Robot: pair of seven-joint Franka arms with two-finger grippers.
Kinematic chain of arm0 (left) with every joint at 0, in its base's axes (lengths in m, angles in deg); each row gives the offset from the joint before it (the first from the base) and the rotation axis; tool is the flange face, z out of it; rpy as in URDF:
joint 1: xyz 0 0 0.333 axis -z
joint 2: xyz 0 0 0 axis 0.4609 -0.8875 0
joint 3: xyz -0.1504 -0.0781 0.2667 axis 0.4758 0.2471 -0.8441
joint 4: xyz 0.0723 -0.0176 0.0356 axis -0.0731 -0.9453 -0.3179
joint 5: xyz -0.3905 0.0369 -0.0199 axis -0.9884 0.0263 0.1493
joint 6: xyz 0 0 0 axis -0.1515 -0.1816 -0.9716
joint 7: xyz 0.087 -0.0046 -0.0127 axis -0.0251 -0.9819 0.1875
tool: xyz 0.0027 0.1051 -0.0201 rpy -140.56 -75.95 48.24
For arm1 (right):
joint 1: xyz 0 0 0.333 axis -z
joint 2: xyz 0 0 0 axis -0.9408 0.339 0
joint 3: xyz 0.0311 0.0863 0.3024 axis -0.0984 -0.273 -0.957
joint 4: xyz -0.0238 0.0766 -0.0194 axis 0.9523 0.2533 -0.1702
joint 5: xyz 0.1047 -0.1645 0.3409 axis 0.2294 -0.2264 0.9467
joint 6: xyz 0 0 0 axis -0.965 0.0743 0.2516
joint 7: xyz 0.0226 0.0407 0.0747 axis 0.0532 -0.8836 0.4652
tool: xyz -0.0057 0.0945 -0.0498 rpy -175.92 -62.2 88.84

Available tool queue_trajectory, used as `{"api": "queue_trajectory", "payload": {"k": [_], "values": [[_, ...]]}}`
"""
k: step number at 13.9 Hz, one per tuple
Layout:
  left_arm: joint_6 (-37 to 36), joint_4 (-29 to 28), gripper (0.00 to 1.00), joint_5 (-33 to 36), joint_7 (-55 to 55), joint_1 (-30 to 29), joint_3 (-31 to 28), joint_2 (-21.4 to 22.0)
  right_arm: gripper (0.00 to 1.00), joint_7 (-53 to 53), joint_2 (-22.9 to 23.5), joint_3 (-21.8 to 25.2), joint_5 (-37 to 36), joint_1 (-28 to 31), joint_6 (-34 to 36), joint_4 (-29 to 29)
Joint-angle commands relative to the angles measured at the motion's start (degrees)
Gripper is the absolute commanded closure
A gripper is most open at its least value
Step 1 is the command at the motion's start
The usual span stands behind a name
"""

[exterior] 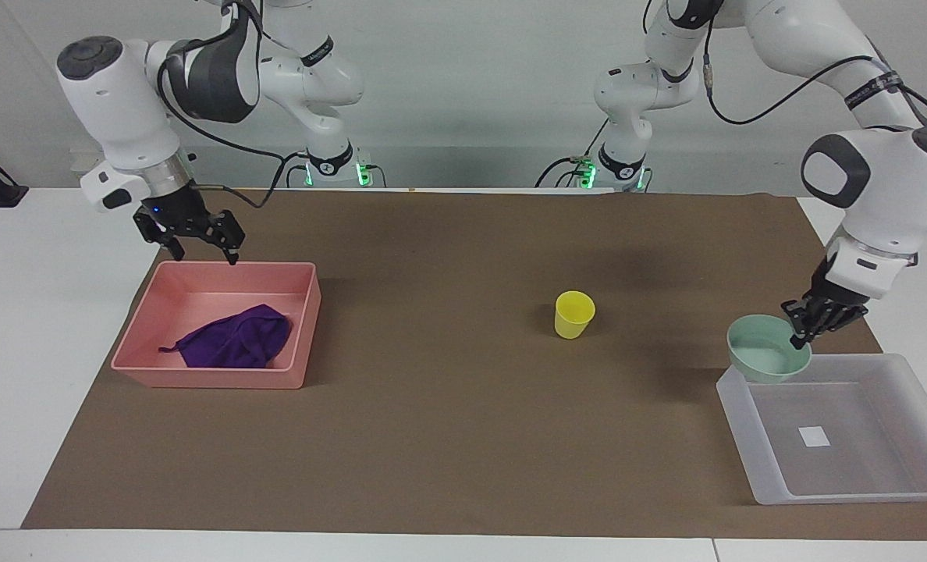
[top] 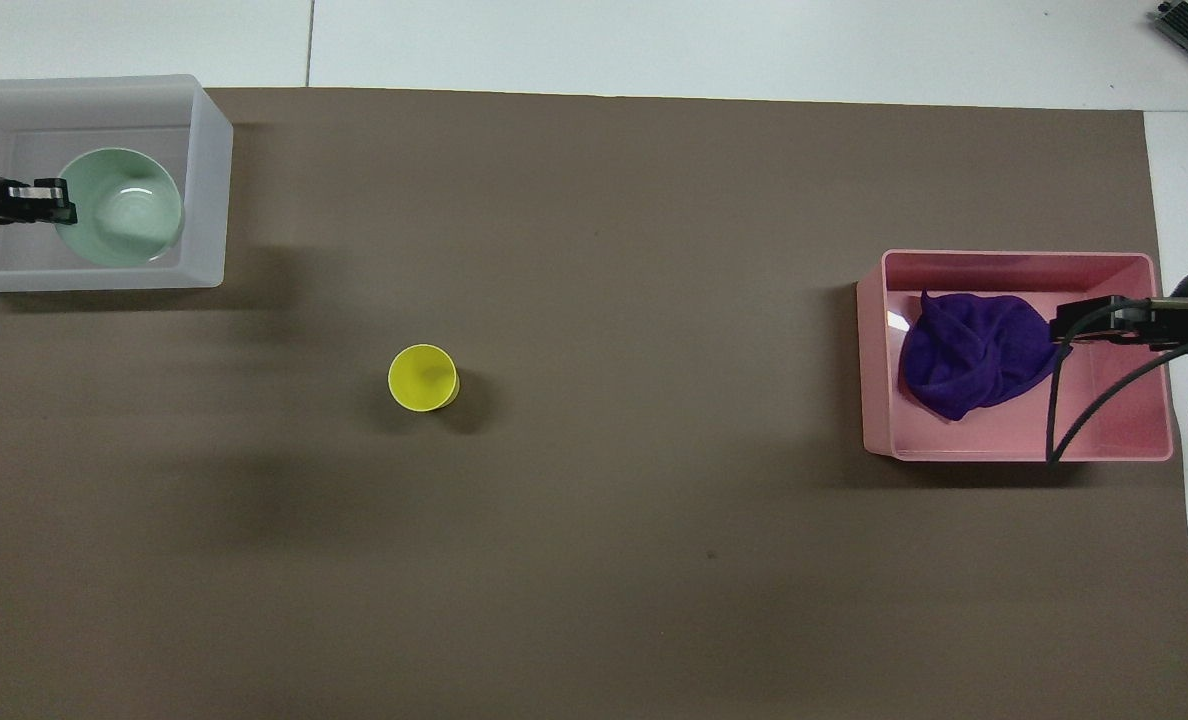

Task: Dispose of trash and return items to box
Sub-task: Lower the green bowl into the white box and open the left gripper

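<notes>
My left gripper sets the mint-green bowl down next, near the middle of the translucent box's bottom (top: 109,186). The bowl is still in the air over the box.
My left gripper (exterior: 799,334) is shut on the rim of the mint-green bowl (exterior: 768,359) and holds it in the air over the translucent box (exterior: 776,478). The overhead view shows the bowl (top: 119,207) over the box (top: 209,180), with my left gripper (top: 59,202) at its rim. The yellow cup (exterior: 573,314) stands upright on the brown mat. The purple cloth (exterior: 237,347) lies in the pink bin (exterior: 198,378). My right gripper (exterior: 204,255) is open and empty, raised over the bin's edge farther from the yellow cup.
A brown mat (exterior: 432,437) covers most of the white table. The box has a small white label (exterior: 813,436) on its bottom. A cable hangs from the right arm over the pink bin (top: 1014,265).
</notes>
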Motion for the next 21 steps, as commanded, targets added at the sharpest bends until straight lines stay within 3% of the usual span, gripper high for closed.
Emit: {"api": "queue_trajectory", "payload": {"k": [1, 5, 9, 14, 20, 21], "values": [[-4.1, 15.9, 1.0, -1.3, 0.2, -2.8, 0.9, -11.7, 0.0, -1.0, -0.4, -0.4, -0.2, 1.7, 8.8, 7.2], [-3.3, 25.0, 1.0, -1.1, 0.1, -7.1, 2.0, -21.1, 0.0, -1.7, -2.4, -0.5, 0.0, 1.2, 11.1, 6.4], [0.2, 25.6, 1.0, -1.1, 0.1, -8.3, 3.1, -25.1, 0.0, -3.0, -3.6, -1.5, -0.8, 0.9, 11.6, 5.7], [2.7, 25.2, 1.0, -1.4, 0.0, -9.3, 3.4, -27.4, 0.0, -2.9, -3.7, -1.5, -0.4, 1.4, 11.7, 5.5], [0.8, 22.3, 1.0, -2.0, 0.1, -9.1, 3.2, -25.6, 0.0, -2.9, -3.7, -1.5, 0.1, 1.3, 11.8, 5.5], [-0.4, 22.3, 0.9, -2.0, 0.0, -9.4, 3.3, -25.2, 0.0, -2.8, -3.7, -1.5, 0.1, 1.2, 11.8, 5.5]]}}
